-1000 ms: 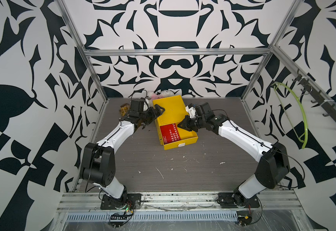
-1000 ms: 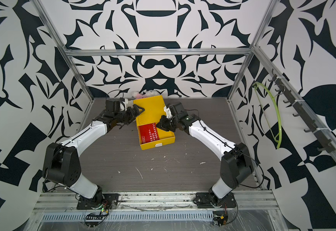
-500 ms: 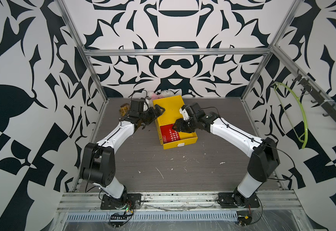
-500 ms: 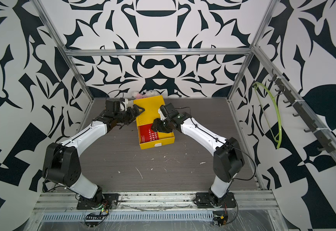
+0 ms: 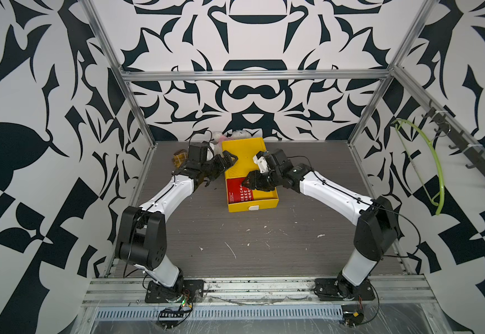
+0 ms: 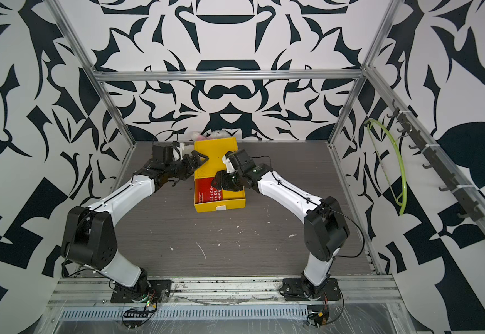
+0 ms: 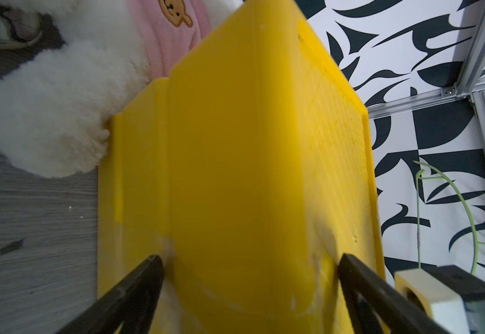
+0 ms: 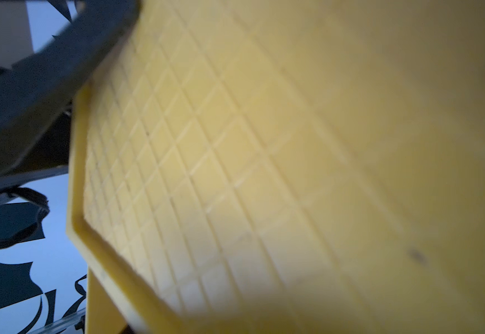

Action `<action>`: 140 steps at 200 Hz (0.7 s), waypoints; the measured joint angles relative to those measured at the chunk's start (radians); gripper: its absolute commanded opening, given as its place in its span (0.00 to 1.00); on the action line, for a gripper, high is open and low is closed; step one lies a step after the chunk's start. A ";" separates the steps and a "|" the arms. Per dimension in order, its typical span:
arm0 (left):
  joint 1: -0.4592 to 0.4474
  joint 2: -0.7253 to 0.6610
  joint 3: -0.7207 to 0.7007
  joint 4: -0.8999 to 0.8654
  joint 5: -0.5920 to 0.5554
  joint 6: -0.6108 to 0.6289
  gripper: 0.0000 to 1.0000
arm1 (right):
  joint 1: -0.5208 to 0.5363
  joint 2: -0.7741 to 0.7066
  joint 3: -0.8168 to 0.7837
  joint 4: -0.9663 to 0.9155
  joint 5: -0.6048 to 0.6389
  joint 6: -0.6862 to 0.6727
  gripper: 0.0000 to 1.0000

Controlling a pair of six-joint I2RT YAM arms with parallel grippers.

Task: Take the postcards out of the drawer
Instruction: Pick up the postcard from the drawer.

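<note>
The red postcard lies flat under my right gripper's tip, so next I close that gripper and pinch the postcard by its edge [image 5: 252, 195] beside the drawer's empty bottom.
A yellow cabinet [image 5: 244, 156] lies at the back of the table with its drawer [image 5: 276, 196] pulled out toward me. A red postcard [image 5: 237, 191] with white writing lies inside; any other postcards are hidden. My left gripper [image 5: 221, 172] stands open at the cabinet's left side. In the left wrist view its fingers [image 7: 148, 274] straddle the yellow cabinet [image 7: 250, 144], close against it. My right gripper [image 5: 247, 182] hangs over the drawer, tip pointed down at the red postcard [image 6: 205, 192]. The right wrist view shows blurred yellow grid [image 8: 235, 173], with one dark jaw at the top left.
A white plush toy [image 5: 229, 136] with pink cloth lies against the cabinet's back. A yellow-brown plaid cloth [image 5: 179, 157] sits behind my left arm. A green hanger [image 5: 426, 167] hangs from the hook rail on the right wall. White crumbs dot the table's front.
My right gripper has swung left, from beside the drawer's right wall to over the drawer and the red postcard. The left arm has not moved, but the cabinet has turned a little, its drawer end shifting left.
</note>
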 measured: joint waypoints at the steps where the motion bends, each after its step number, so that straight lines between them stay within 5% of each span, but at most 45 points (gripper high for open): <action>1: 0.000 0.000 0.000 0.000 0.000 0.000 0.99 | 0.000 -0.001 -0.002 0.004 -0.001 0.001 0.52; 82: 0.001 0.000 -0.005 0.008 -0.001 0.000 0.99 | -0.035 -0.070 -0.193 0.370 -0.140 0.150 0.47; 140: -0.003 0.000 -0.006 0.007 0.009 0.000 0.99 | -0.034 -0.037 -0.206 0.405 -0.165 0.181 0.37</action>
